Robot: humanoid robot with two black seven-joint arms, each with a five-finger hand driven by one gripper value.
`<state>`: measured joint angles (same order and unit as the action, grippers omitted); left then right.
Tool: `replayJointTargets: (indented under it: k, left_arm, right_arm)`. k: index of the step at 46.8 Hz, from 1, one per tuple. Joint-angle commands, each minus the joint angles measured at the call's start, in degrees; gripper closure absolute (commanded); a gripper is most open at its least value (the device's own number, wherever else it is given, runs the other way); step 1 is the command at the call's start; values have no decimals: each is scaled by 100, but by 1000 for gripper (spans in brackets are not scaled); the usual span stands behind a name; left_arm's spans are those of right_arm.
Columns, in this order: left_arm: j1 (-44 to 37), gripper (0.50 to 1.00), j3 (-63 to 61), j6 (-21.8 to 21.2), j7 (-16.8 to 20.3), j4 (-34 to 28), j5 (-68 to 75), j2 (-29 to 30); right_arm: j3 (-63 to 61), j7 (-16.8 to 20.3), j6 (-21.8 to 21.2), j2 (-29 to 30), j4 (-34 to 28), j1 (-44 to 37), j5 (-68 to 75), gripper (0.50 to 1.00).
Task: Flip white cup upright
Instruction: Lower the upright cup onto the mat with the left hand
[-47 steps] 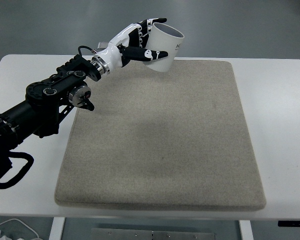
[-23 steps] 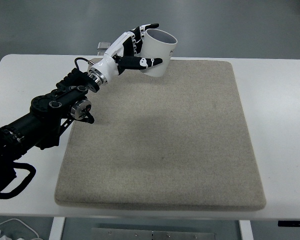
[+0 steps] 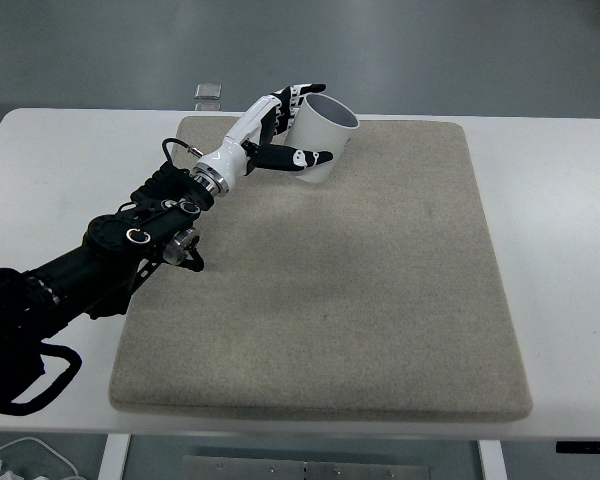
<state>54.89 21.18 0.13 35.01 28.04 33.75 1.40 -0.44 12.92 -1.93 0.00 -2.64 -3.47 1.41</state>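
Note:
I will use my left gripper to put the white cup down upright on the beige mat [image 3: 299, 186] near its far edge.
A white cup [image 3: 323, 136] is near the far edge of the beige mat [image 3: 360, 290], mouth up and tilted slightly to the right, its base at or just above the mat. My left hand [image 3: 292, 126] is shut on the cup, fingers behind its left wall and the thumb across its front. The black left arm [image 3: 130, 240] reaches in from the lower left across the mat's left side. The right arm is out of sight.
The mat lies on a white table [image 3: 560, 200]. A small grey block [image 3: 209, 92] sits on the table's far edge behind the hand. Cables [image 3: 20, 462] hang below the table's near left corner.
The left hand has brought the cup down and toward the near side, from above the mat's far edge onto the mat. The cup has stayed tilted.

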Motion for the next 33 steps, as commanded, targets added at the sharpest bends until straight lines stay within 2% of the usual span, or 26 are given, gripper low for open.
replayJointTargets:
  k: [1, 33]
  left_arm:
    - [5, 1000, 0, -22, -1, 0, 0, -44]
    - [-118, 1000, 27, 136, -1, -413, -483, -140]
  right_arm:
    - [0, 0, 0, 0, 0, 4, 0, 572]
    - [0, 0, 0, 0, 0, -4, 0, 572]
